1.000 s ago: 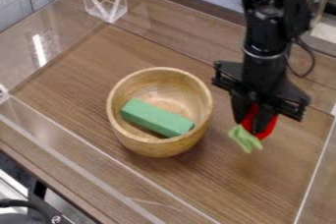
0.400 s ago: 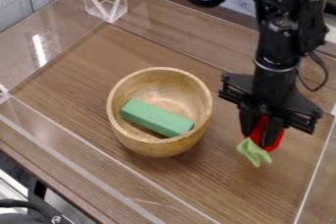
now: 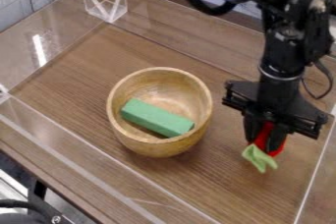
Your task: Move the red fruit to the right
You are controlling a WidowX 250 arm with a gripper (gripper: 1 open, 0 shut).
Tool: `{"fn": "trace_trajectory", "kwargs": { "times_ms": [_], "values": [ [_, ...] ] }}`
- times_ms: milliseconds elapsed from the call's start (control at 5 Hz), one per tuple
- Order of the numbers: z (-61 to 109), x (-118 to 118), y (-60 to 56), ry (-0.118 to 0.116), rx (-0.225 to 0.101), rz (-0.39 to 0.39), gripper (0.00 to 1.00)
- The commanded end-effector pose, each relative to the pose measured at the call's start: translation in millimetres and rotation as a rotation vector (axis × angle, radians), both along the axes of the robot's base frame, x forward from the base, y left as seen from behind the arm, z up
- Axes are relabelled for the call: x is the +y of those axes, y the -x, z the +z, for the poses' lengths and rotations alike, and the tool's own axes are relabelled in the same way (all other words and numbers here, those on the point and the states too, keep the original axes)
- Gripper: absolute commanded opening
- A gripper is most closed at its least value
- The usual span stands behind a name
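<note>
The red fruit, hanging close over the wood tabletop now, will be let go by my gripper on the tabletop (image 3: pixel 257 165) between the wooden bowl and the nearby acrylic side.
The red fruit (image 3: pixel 266 141) is a small glossy red strawberry with a light-green leafy cap hanging below it. My gripper (image 3: pixel 270 136) points straight down and is shut on it, to the right of the wooden bowl (image 3: pixel 161 110). The fruit hangs close over the wood tabletop near the right wall; I cannot tell whether it touches the surface. Most of the red body is hidden between the black fingers.
A flat green rectangular block (image 3: pixel 156 119) lies inside the bowl. Clear acrylic walls (image 3: pixel 53 31) ring the table, with the right wall (image 3: pixel 323 164) close to the gripper. A clear folded stand (image 3: pixel 104 5) sits at the back left.
My gripper has carried the red fruit to the right and slightly toward the front, farther from the bowl. Bowl and green block have stayed put.
</note>
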State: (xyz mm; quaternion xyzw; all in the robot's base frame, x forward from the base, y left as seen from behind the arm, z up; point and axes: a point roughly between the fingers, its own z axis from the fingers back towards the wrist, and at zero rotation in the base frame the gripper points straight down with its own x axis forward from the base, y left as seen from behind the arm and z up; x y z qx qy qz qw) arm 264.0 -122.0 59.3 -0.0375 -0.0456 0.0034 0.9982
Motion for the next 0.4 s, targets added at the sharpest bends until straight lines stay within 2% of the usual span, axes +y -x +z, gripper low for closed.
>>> {"fn": "trace_trajectory", "kwargs": {
  "times_ms": [0, 200],
  "values": [
    [5.0, -4.8, -4.4, 0.006, -0.029, 0.053, 0.0],
    [-2.6, -4.9, 2.1, -0.001, -0.03, 0.035, 0.0]
  ]
}}
